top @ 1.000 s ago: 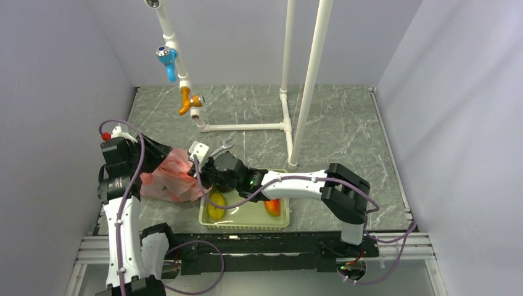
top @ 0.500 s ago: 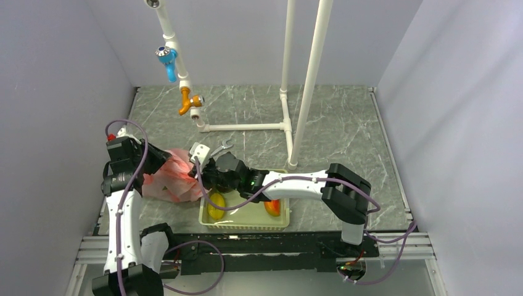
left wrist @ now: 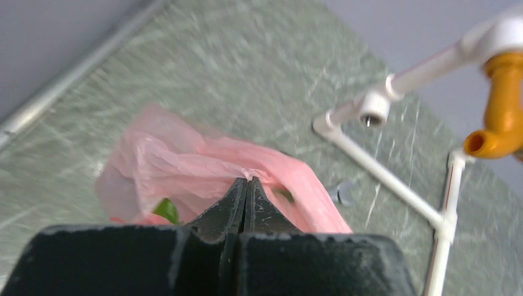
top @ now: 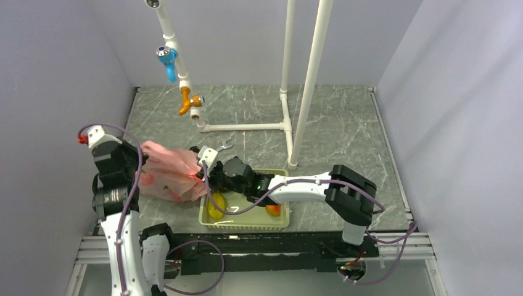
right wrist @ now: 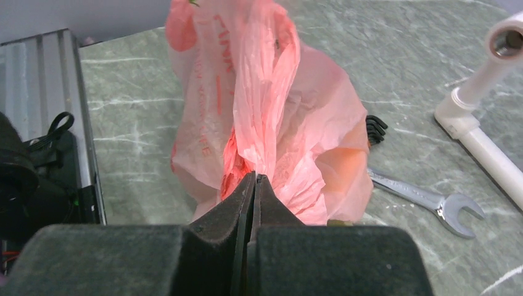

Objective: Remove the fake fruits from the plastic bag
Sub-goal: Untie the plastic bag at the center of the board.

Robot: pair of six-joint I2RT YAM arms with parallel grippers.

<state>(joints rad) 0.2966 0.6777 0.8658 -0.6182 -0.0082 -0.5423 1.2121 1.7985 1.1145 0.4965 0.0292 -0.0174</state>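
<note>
The pink bag's top is bunched shut along a pinched fold, so next the left gripper opens and takes the bag's end (top: 145, 179) to spread the bag's opening.
The pink plastic bag (top: 169, 174) lies left of centre, stretched between both arms. My left gripper (left wrist: 247, 180) is shut, pinching a fold of the bag's top; in the top view the left gripper (top: 139, 165) is at the bag's left end. My right gripper (right wrist: 255, 176) is shut on bunched plastic of the bag (right wrist: 271, 123) at its right end, seen from above at the right gripper (top: 200, 174). A green printed leaf (left wrist: 163, 209) shows on the bag (left wrist: 185, 160). A yellow-orange oval fruit (top: 216, 208) lies in the basket. Other fruits are hidden.
A pale green basket (top: 247, 226) stands just right of the bag under my right arm, with a red-orange fruit (top: 272, 210) in it. A wrench (right wrist: 425, 197) and black hex keys (right wrist: 374, 129) lie behind the bag. White pipe frame (top: 247, 127) with orange tap (top: 187, 102) stands behind.
My left gripper has closed on the bag and drawn back to the left, pulling the bag out longer. The right gripper stayed shut on the other end and shifted slightly.
</note>
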